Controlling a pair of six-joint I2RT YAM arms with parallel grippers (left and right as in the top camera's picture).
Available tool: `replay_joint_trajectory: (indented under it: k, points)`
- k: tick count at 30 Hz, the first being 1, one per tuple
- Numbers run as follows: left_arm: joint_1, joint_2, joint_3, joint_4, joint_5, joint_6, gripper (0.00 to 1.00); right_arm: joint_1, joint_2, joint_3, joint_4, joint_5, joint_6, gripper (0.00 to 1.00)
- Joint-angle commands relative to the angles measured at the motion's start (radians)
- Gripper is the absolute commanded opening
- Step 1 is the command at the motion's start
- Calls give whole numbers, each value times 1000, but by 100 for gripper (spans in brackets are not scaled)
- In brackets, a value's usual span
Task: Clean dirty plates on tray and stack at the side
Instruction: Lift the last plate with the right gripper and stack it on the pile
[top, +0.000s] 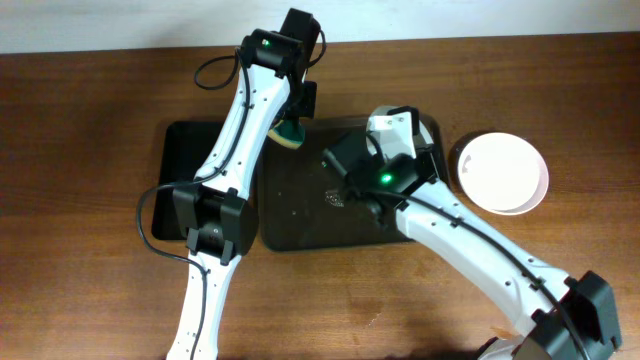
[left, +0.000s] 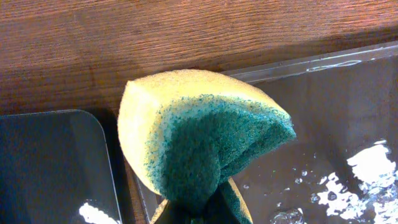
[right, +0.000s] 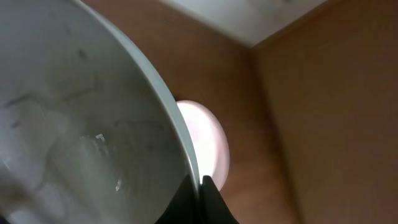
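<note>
My right gripper will put the tilted white plate down on the white plates (top: 503, 173) (right: 204, 144) next to the dark brown tray.
My left gripper (top: 292, 118) is shut on a yellow sponge (left: 186, 124) with a green scouring face and holds it over the back left corner of the dark brown tray (top: 300, 215). The sponge also shows in the overhead view (top: 288, 135). My right gripper (right: 200, 186) is shut on the rim of a white plate (right: 74, 124) and holds it tilted on edge above the tray's back right part (top: 392, 132). Faint marks show on its face. More white plates lie on the table right of the tray, also seen in the right wrist view (right: 210, 140).
A smaller black tray (top: 190, 160) lies against the brown tray's left side, under my left arm; its corner shows in the left wrist view (left: 50, 168). Water drops and a small mark (top: 335, 199) lie on the brown tray. The tabletop is brown wood (top: 90, 120).
</note>
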Motion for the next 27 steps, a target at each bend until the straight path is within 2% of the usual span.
replay_joint_trajectory:
  k: [1,6,8,10,11,14,17,20,23,25,27]
  points:
    - [0,-15,19,-1,1,13,0,64,-24,5,-6,261,20,4]
    - [0,-15,19,-1,1,13,0,88,-24,5,-10,329,28,4]
    - [0,-15,19,-3,1,13,0,84,-24,5,-56,278,135,4]
    - [0,-15,19,-6,1,13,0,56,-24,5,-78,95,177,4]
    - [0,-15,19,-5,1,13,0,-3,-24,5,-75,-158,172,4]
    - [0,-15,19,-5,1,13,0,-124,-32,5,-4,-505,29,4]
    - [0,-15,19,-9,1,13,0,-362,-61,5,110,-940,-145,4]
    - [0,-15,19,-8,1,13,0,-646,-63,5,142,-1218,-188,4]
    - [0,-15,19,-8,1,13,0,-851,-53,4,149,-1258,-187,4]
    - [0,-15,19,-8,1,13,0,-1050,-4,2,154,-1253,-187,4]
    - [-1,-15,19,-8,1,13,0,-1128,50,2,159,-1253,-187,4]
